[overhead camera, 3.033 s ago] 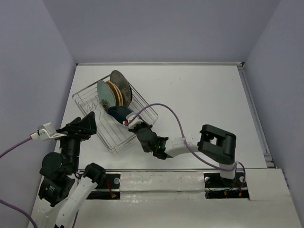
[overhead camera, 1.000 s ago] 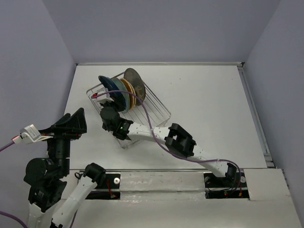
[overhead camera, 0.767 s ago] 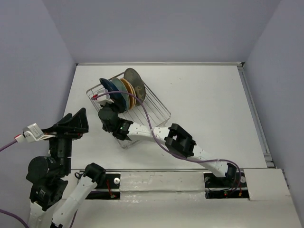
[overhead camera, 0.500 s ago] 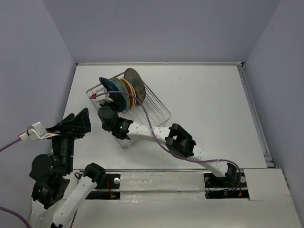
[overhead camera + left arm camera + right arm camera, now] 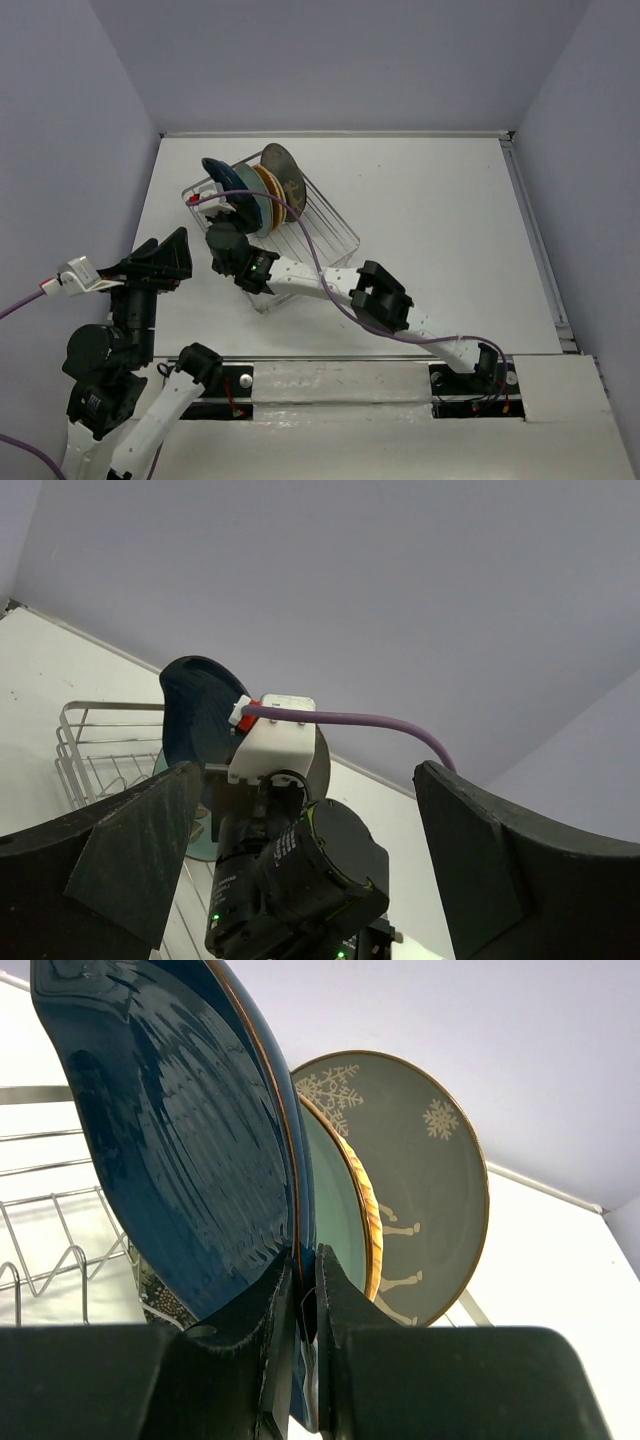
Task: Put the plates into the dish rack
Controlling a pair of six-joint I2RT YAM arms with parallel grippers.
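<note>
I will set the dark blue leaf-shaped plate in the dish rack (image 5: 222, 207), between its corner and the teal plate, with my right gripper.
The silver wire dish rack (image 5: 318, 228) sits left of centre. The grey deer plate (image 5: 284, 172), the orange plate (image 5: 266, 186) and the pale teal plate (image 5: 254, 204) stand on edge in it. My right gripper (image 5: 222, 212) is shut on the rim of the dark blue leaf-shaped plate (image 5: 224, 178), held upright beside the teal one. In the right wrist view my fingers (image 5: 340, 1295) clamp the blue plate (image 5: 180, 1150) in front of the teal (image 5: 335, 1210), orange (image 5: 366, 1200) and grey (image 5: 420, 1170) plates. My left gripper (image 5: 160, 262) is open, empty and raised left of the rack. The cream and black plates are not identifiable.
The right arm (image 5: 380, 298) stretches across the table from the near right to the rack. In the left wrist view the right arm's wrist (image 5: 300, 880) fills the gap between my left fingers, with the rack's wires (image 5: 90, 742) behind. A raised ledge (image 5: 400, 375) runs along the near edge.
Since 3 s ago the right arm carried the blue plate from the rack's near side to its far left end, and the rack shifted right. In the last second the plate moved slightly up-left.
</note>
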